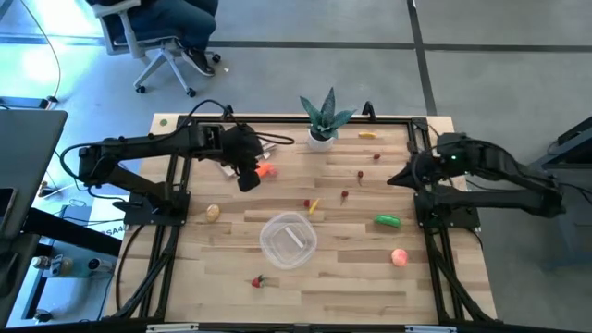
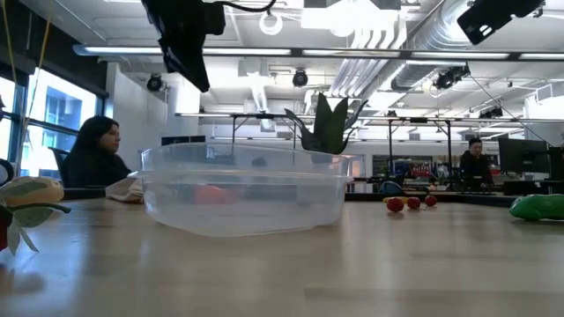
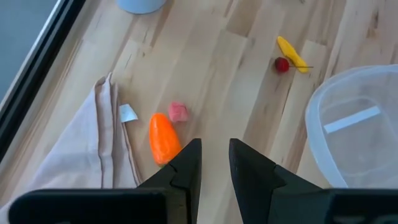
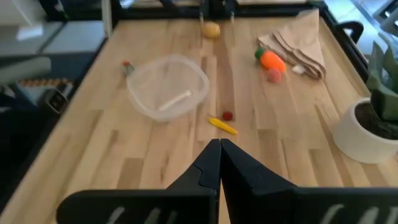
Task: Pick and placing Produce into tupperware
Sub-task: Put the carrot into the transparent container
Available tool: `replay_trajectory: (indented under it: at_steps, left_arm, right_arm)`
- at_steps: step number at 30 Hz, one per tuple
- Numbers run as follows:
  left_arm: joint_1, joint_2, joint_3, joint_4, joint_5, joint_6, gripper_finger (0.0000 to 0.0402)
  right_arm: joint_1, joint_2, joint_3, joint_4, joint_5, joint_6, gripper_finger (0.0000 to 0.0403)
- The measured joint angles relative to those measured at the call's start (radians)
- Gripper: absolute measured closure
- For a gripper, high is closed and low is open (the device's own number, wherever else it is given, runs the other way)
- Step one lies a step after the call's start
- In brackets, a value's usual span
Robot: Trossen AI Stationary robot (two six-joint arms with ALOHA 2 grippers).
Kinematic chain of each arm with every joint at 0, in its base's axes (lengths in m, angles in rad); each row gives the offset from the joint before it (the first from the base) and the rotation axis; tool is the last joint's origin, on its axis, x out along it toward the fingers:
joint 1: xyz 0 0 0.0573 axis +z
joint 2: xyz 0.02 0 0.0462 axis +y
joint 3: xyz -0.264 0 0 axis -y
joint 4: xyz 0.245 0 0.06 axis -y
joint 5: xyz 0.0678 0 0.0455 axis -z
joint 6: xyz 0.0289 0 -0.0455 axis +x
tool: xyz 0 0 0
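Observation:
The robot's left gripper should next move to the orange carrot's thick end (image 1: 262, 171) (image 3: 166, 150), close to its green top, and close there.
The clear round tupperware (image 1: 265, 239) stands on the wooden table near its middle front, with nothing in it but a pale strip. An orange carrot (image 3: 163, 138) lies at the far left beside a beige napkin (image 3: 81, 149) and a small pink piece (image 3: 178, 112). My left gripper (image 3: 215, 163) hovers above the table right by the carrot. It slants down with its fingers drawn together to a narrow slit and nothing between them. My right gripper (image 4: 219, 152) is raised at the table's right side, shut and holding nothing. A yellow banana (image 4: 222, 126), a green cucumber (image 1: 388, 220) and a pink peach (image 1: 399, 257) lie loose on the table.
A spiky green plant in a white pot (image 1: 322, 120) stands at the far edge. Tiny red pieces (image 1: 345, 194) are scattered across the middle right. A yellowish piece (image 1: 214, 212) lies at the left, a red one (image 1: 258, 280) near the front. Black frame rails run along the table's sides.

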Motion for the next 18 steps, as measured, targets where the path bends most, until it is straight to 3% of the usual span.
replay_trajectory:
  at_steps: [10,18]
  left_arm:
    - [0.094,0.000,-0.047,0.016,-0.001,-0.002,0.0330]
    - [0.126,0.011,-0.052,0.036,-0.098,-0.019,0.0330]
  right_arm:
    - [0.000,0.052,0.001,0.001,0.085,-0.008,0.0402]
    - [0.000,0.051,0.001,0.001,0.182,-0.005,0.0402]
